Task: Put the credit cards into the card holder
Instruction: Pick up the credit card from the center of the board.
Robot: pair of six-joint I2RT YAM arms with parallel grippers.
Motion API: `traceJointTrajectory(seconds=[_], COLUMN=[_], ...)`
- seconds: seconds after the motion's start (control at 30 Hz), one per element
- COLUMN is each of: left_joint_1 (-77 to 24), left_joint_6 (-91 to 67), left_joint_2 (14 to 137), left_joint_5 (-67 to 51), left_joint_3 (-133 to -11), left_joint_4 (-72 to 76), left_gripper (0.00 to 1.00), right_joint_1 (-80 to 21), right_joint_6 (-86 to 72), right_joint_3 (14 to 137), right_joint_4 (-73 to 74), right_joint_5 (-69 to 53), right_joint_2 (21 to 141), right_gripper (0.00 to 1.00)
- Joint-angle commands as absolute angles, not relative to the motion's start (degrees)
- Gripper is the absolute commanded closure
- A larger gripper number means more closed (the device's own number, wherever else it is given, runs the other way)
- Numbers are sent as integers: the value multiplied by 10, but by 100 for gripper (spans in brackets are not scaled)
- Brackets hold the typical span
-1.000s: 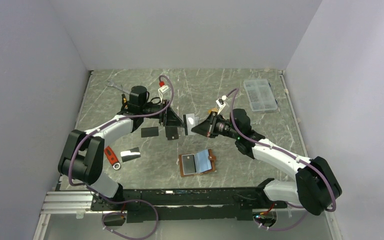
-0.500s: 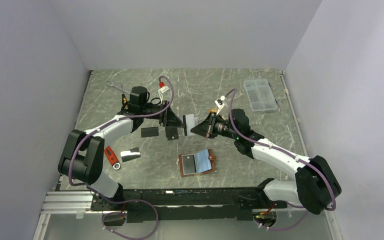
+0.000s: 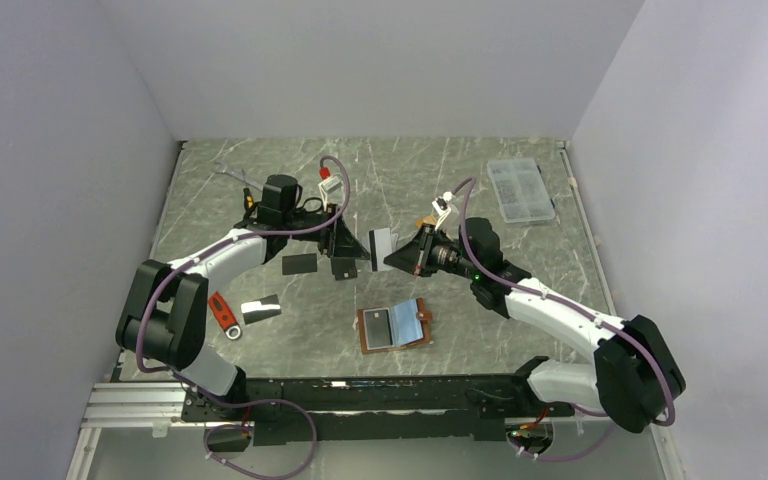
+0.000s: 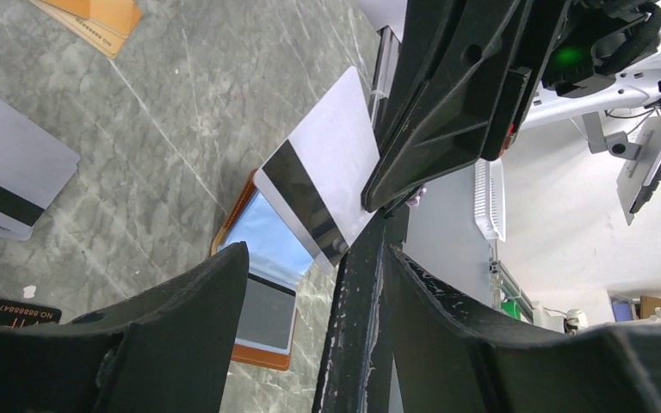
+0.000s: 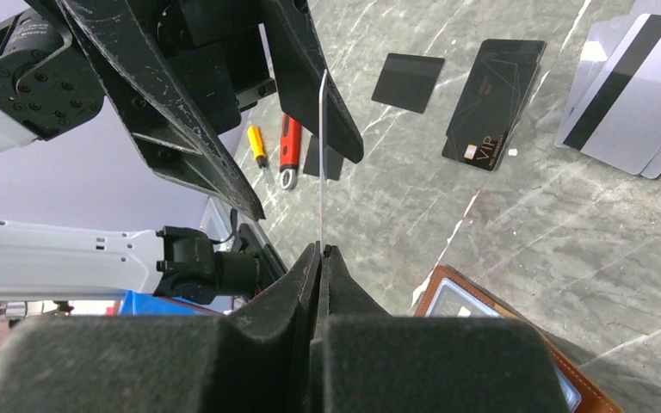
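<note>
The credit card is pinched near a corner by my right gripper, so next my left gripper grips its black-striped edge (image 4: 299, 196) before my right gripper opens to take it again.
A silver-grey credit card (image 3: 381, 240) with a black stripe is held roughly flat above the table. My right gripper (image 3: 396, 254) is shut on its right edge, and the right wrist view shows the card (image 5: 323, 146) edge-on rising from the pinched tips (image 5: 320, 250). My left gripper (image 3: 352, 243) is open, one finger on each side of that card (image 4: 331, 163) without gripping it. The tan card holder (image 3: 393, 326) lies open on the table below, blue-grey inside up. More credit cards lie flat: black ones (image 3: 300, 263) and several silver ones.
A clear plastic compartment box (image 3: 520, 190) sits at the back right. A red tool (image 3: 223, 313) lies near the left arm's base and a metal wrench (image 3: 228, 171) at the back left. Grey walls close in the table on three sides.
My left gripper's jaws have spread wider around the roughly flat card. The right gripper keeps the card pinched, nearly in the same place.
</note>
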State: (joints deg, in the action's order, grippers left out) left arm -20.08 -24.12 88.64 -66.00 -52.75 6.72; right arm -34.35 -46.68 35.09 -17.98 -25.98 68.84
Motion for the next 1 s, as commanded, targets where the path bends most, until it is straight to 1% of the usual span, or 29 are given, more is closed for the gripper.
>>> traceJointTrajectory(seconds=[0.0, 0.1, 0.2, 0.43, 0.53, 0.73, 0.9, 0.97], left_joint_1=[-203, -203, -203, -203, -202, -202, -202, -201], left_joint_6=[-215, -239, -274, -344, -343, -348, -374, -386], left_joint_2=[862, 862, 869, 873, 866, 868, 868, 867], left_joint_5=[-650, -662, -679, -713, -718, -722, -731, -737], left_joint_3=[-551, -543, -537, -513, -511, -512, -507, -503], left_joint_4=[55, 89, 125, 221, 222, 223, 249, 263], left_gripper=[35, 35, 38, 49, 56, 81, 86, 89], right_joint_1=[-342, -342, -347, -360, -360, -361, -358, -352], right_joint_6=[-466, -480, -494, -503, -500, -500, -515, -525], right_joint_3=[371, 365, 361, 370, 366, 363, 367, 367], right_joint_4=[-201, -227, -259, -285, -282, -281, -310, -328], right_joint_5=[-262, -277, -285, -284, -273, -266, -278, -286], right_joint_2=[679, 692, 707, 738, 734, 725, 728, 729], right_gripper=[100, 100, 100, 100, 100, 100, 99, 92])
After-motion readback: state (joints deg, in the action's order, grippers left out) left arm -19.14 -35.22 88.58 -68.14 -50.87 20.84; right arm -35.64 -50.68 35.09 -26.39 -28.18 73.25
